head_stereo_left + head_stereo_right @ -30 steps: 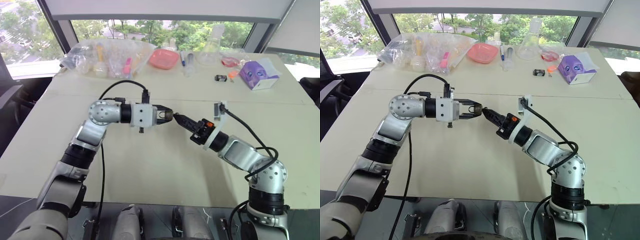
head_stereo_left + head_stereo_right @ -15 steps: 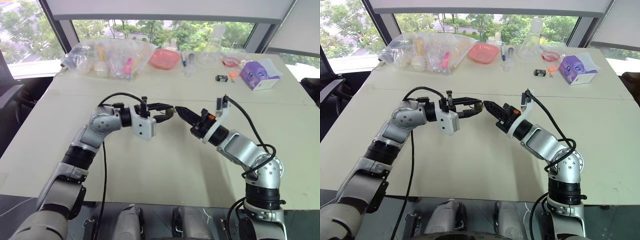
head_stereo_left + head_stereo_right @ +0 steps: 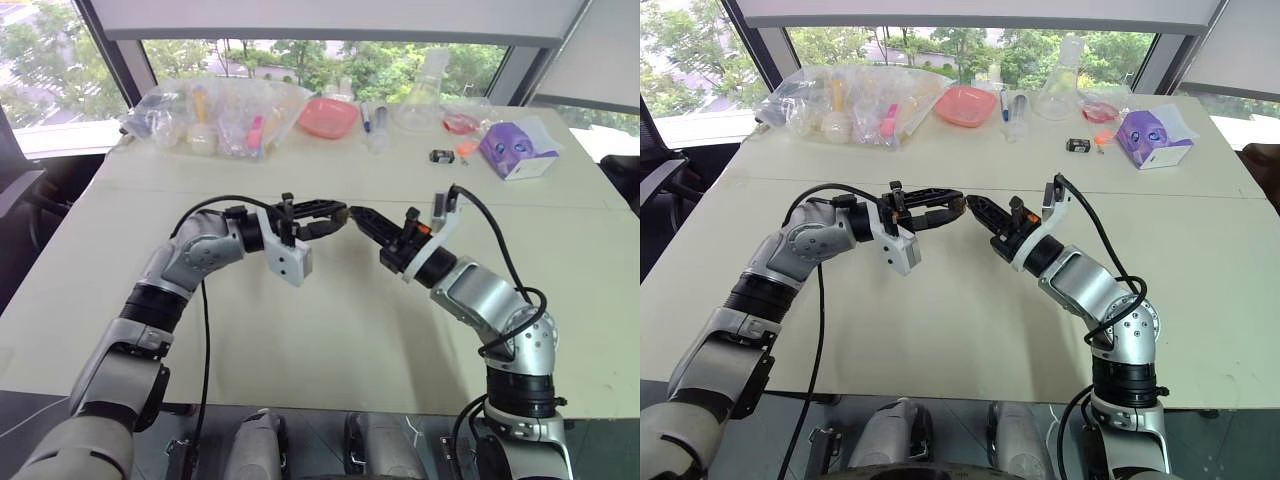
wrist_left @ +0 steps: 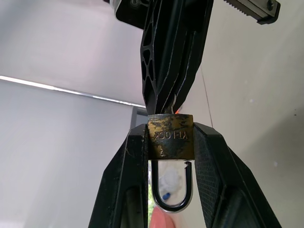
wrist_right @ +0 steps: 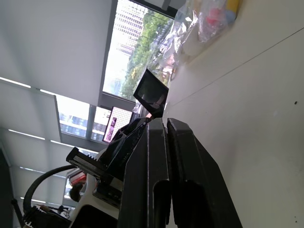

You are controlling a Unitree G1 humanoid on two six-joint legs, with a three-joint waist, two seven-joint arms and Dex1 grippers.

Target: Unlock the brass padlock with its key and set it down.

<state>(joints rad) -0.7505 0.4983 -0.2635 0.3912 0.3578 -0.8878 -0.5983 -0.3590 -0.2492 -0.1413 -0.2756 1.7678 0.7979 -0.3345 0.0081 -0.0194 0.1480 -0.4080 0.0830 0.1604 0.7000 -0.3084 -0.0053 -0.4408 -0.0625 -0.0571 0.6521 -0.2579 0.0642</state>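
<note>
The brass padlock's shackle is open but points back into my left gripper, so next my right gripper lets go of the key and takes the padlock's body (image 4: 171, 137).
The brass padlock (image 4: 170, 142) is pinched by its sides between my left gripper's (image 3: 337, 214) fingers, held in the air over the table's middle. Its dark shackle (image 4: 171, 197) hangs toward the wrist, and one leg end stands a hair off the body. My right gripper (image 3: 358, 215) points at it from the right. That gripper's fingers (image 4: 173, 57) are pressed shut, and their tips meet the padlock's far end. In the right wrist view the shut right fingers (image 5: 159, 161) hide the padlock. The key is hidden between them.
Along the table's far edge lie a clear bag of odds and ends (image 3: 215, 115), a pink bowl (image 3: 328, 117), a glass flask (image 3: 432, 85), a small black-and-grey gadget (image 3: 442, 156) and a purple box (image 3: 515, 148). Bare tabletop (image 3: 330, 320) spreads below both grippers.
Both wrists have rolled while the fingertips stayed together at the padlock. The left gripper now lies on its side, and the joined tips sit slightly higher.
</note>
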